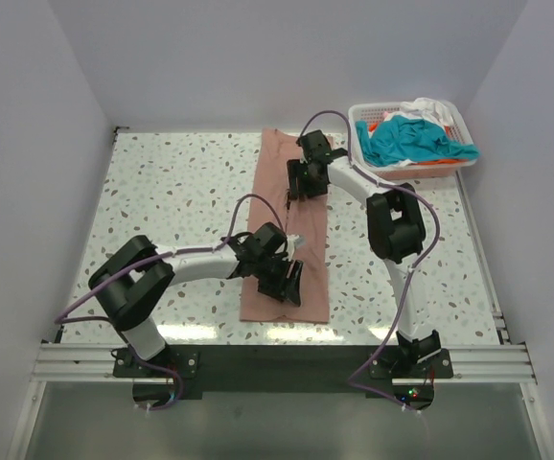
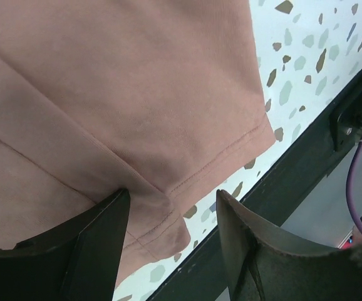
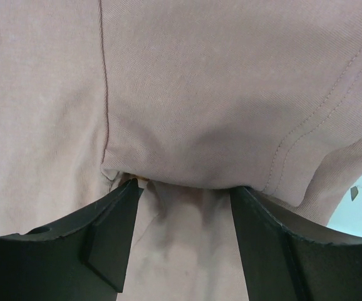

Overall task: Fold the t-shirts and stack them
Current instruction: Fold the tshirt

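Observation:
Next, my left gripper grabs the near hem corner [image 1: 242, 318] of the salmon-pink t-shirt, on the side away from the basket.
The salmon-pink t-shirt [image 1: 311, 241] lies as a long narrow folded strip down the middle of the table. My left gripper [image 1: 285, 280] is at its near end, open, with the stitched hem corner [image 2: 168, 213] between its jaws [image 2: 171, 195]. My right gripper [image 1: 306, 179] is over the far part, open, its jaws [image 3: 186, 188] pressed on the cloth [image 3: 200, 94] on either side of a raised fold. Teal [image 1: 406, 142], white [image 1: 437, 110] and orange [image 1: 432, 163] t-shirts lie heaped in the basket.
The white lattice basket [image 1: 357, 117] stands at the back right corner. The speckled tabletop [image 1: 172, 201] lies on both sides of the strip. The black front rail [image 2: 306, 163] runs right by the shirt's near hem. White walls enclose the table.

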